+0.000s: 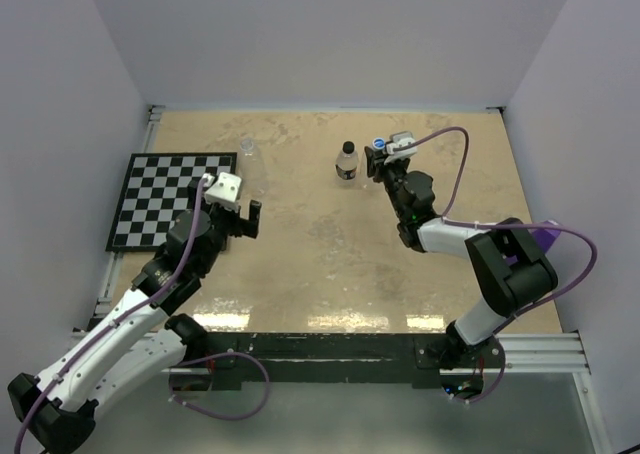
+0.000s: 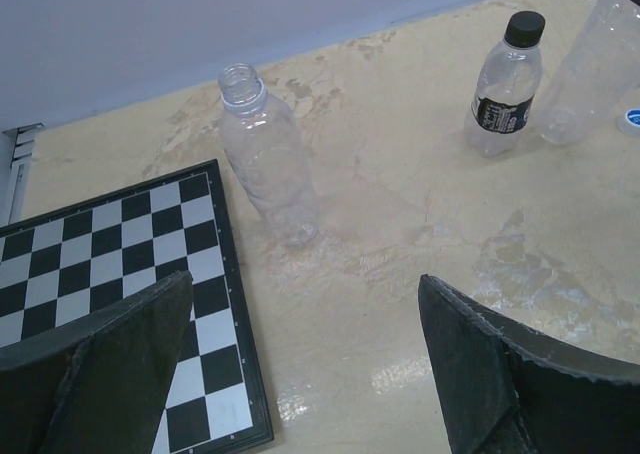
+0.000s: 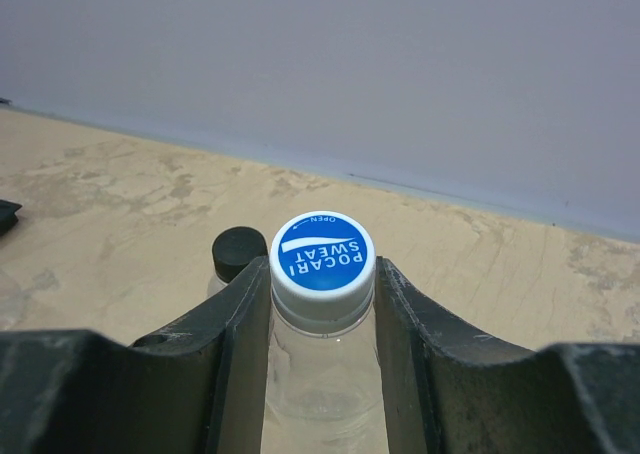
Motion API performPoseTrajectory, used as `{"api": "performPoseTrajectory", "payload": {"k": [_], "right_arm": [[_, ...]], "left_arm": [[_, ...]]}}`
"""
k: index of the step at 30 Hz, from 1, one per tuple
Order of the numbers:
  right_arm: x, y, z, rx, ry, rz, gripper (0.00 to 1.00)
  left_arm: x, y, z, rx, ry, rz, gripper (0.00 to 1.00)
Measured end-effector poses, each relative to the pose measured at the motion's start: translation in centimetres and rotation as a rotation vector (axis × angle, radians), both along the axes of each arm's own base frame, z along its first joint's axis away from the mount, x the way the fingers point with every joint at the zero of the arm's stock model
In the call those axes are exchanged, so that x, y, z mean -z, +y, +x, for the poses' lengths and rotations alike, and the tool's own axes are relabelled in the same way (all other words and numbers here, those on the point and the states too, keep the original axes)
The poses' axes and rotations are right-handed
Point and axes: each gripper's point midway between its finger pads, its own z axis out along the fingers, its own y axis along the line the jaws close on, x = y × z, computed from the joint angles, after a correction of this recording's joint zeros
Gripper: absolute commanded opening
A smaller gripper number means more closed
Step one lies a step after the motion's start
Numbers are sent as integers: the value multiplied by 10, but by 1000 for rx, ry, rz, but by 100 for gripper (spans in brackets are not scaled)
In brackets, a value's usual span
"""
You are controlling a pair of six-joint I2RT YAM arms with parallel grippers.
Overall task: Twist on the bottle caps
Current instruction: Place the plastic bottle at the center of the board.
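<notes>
My left gripper needs to grip the uncapped bottle beside the chessboard on the upper body (image 1: pixel 250 159) (image 2: pixel 262 144), just under the bottle's neck.
Three clear bottles stand at the back of the table. An uncapped bottle (image 1: pixel 248 146) stands by the chessboard corner and shows in the left wrist view (image 2: pixel 265 164). A bottle with a black cap (image 1: pixel 346 161) stands mid-table (image 2: pixel 505 89). My right gripper (image 1: pixel 379 156) is shut on the blue cap (image 3: pixel 322 257) sitting on the third bottle (image 3: pixel 320 374), its fingers (image 3: pixel 240 344) pressed on both sides. My left gripper (image 1: pixel 240 222) is open and empty (image 2: pixel 305 294), high over the table short of the uncapped bottle.
A black-and-white chessboard (image 1: pixel 170 199) lies at the left, under my left finger (image 2: pixel 110 364). A blue-and-white bit (image 2: pixel 630 122), perhaps a loose cap, lies at the right edge of the left wrist view. Grey walls enclose the table.
</notes>
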Motion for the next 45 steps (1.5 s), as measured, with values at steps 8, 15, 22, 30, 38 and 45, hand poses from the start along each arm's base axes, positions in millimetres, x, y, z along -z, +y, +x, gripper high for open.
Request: {"api": "performPoseTrajectory", "payload": {"k": [8, 15, 22, 30, 38, 45], "right_arm": [[-10, 3, 16, 24, 8, 9, 25], [-1, 2, 22, 49, 80, 7, 30], [12, 2, 27, 71, 158, 1, 41], [21, 2, 30, 82, 207, 4, 67], [23, -2, 24, 93, 220, 16, 85], [-7, -6, 16, 91, 168, 49, 92]], "left_arm": [[1, 5, 3, -15, 2, -2, 99], [2, 5, 3, -8, 4, -3, 99], [2, 5, 3, -4, 5, -4, 99], [2, 5, 3, -3, 4, -5, 99], [1, 5, 3, -3, 0, -9, 99], [5, 7, 7, -10, 14, -5, 99]]}}
